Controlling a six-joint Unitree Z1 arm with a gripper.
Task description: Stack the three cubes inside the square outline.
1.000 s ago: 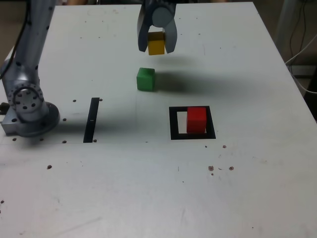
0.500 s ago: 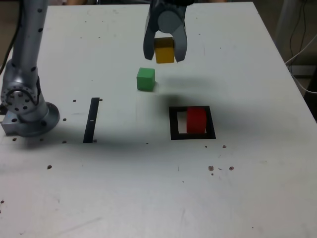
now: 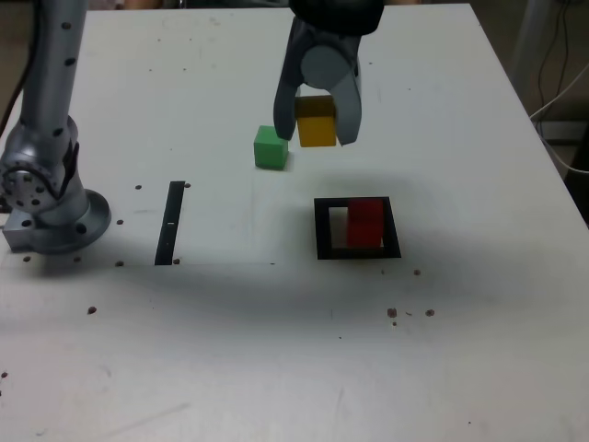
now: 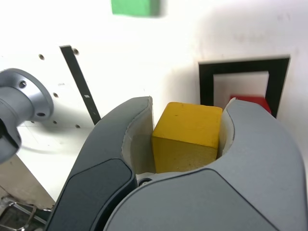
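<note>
My gripper should release the yellow cube on top of the red cube (image 3: 364,200) inside the square outline.
My gripper (image 3: 318,129) hangs above the table, shut on the yellow cube (image 3: 317,122), which also shows between the two fingers in the wrist view as the yellow cube (image 4: 187,134). The red cube (image 3: 365,222) stands inside the square outline (image 3: 324,228), toward its right side in the exterior view. In the wrist view the red cube (image 4: 250,101) peeks out past one finger, inside the square outline (image 4: 207,82). The green cube (image 3: 270,147) rests on the table just to the exterior view's left of my gripper; the green cube (image 4: 134,6) is cut off at the wrist view's edge.
A thin black strip (image 3: 169,223) lies on the white table (image 3: 276,350) at the exterior view's left, and the arm's round base (image 3: 46,207) stands beside it. Cables hang past the table's right edge (image 3: 561,101). Small dark specks dot the tabletop.
My gripper has carried the yellow cube toward the front and to the exterior view's right, from behind the green cube to beside it, closer to the square outline. The other cubes have not moved.
</note>
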